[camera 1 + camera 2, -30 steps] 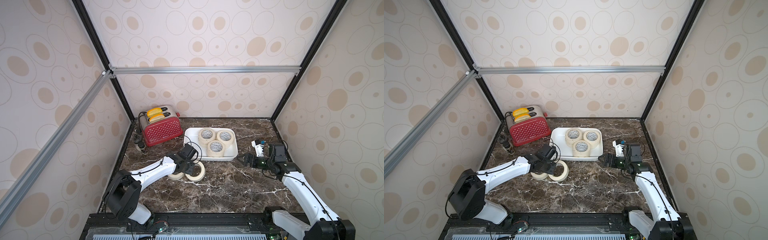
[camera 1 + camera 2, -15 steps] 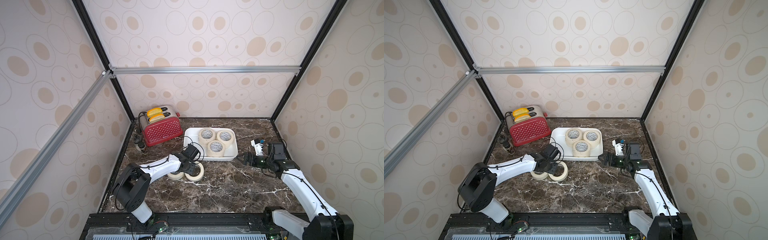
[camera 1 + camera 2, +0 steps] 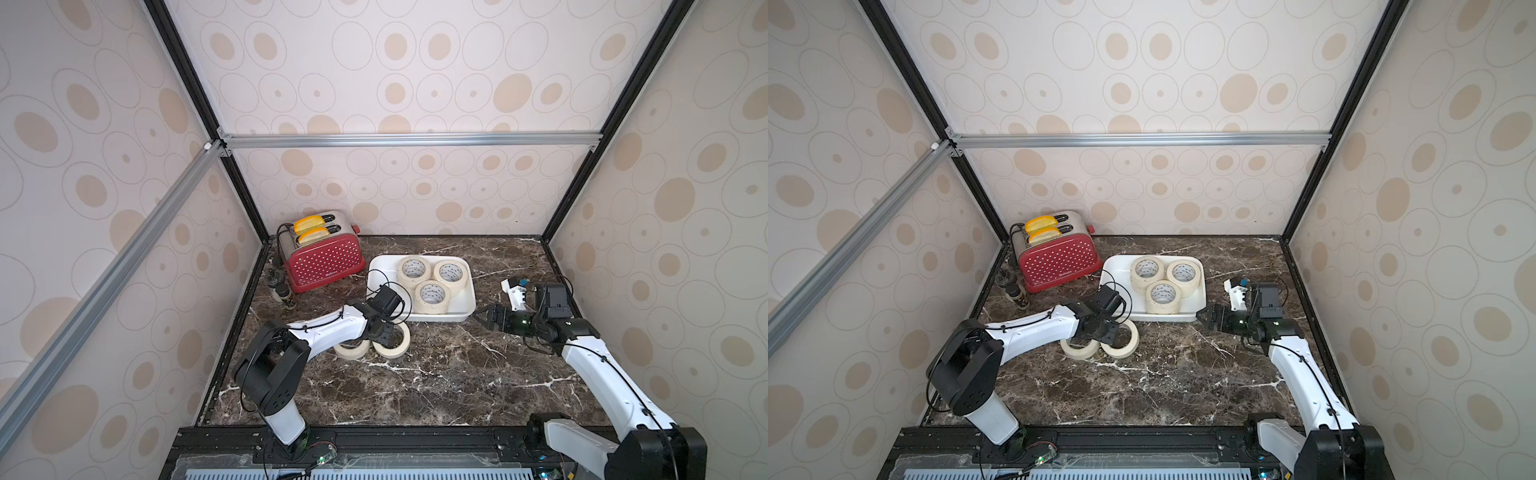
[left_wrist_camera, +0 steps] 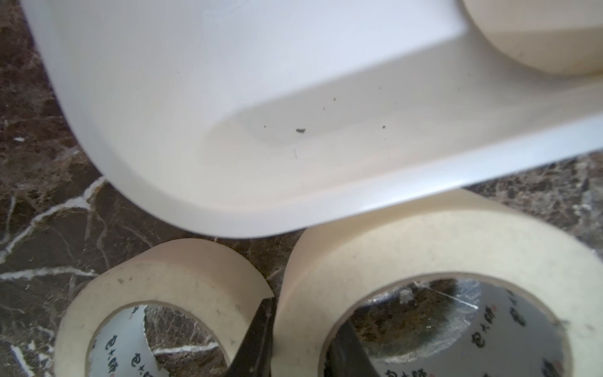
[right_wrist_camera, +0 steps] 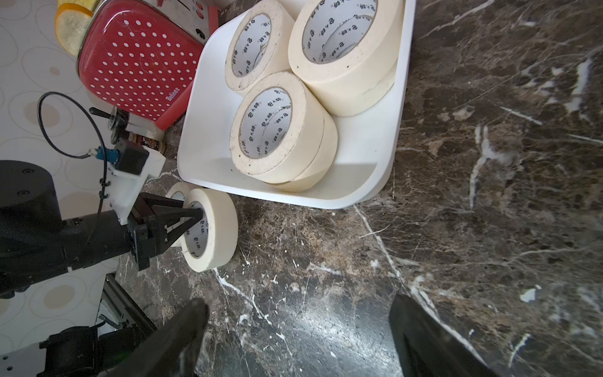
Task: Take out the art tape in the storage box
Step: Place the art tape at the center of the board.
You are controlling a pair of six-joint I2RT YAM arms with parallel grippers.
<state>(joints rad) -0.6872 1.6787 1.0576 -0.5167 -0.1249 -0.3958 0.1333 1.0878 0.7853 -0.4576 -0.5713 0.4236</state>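
Next, my right gripper shuts on the top roll's side (image 3: 448, 297) (image 5: 291, 143) facing it in the front stack of the storage box, with one finger inside the roll's hole.
The white storage box (image 3: 382, 266) (image 3: 1117, 270) (image 5: 359, 196) holds art tape in three cream stacks (image 3: 414, 270) (image 3: 449, 272) (image 3: 432, 294), each two rolls high in the right wrist view (image 5: 270, 130). Two more rolls lie on the marble by the box's front left corner (image 3: 351, 351) (image 3: 395, 343) (image 3: 1079, 351) (image 3: 1123, 343). My left gripper (image 3: 384, 332) (image 4: 303, 313) (image 5: 195, 215) is shut on the right-hand roll's (image 4: 424, 244) wall, one finger inside the ring and one outside against the neighbour roll (image 4: 169, 271). My right gripper (image 3: 482, 318) (image 3: 1202, 316) (image 5: 298, 303) hangs open over bare marble just right of the box.
A red white-dotted toaster (image 3: 324, 262) (image 5: 137, 65) with yellow slices in its slots stands at the back left, touching distance from the box. Small bottles (image 3: 282, 291) stand by the left wall. Patterned enclosure walls close in three sides.
The left arm's shoulder and elbow have swung to the right while its gripper stayed on the roll on the marble. The right arm has not moved.
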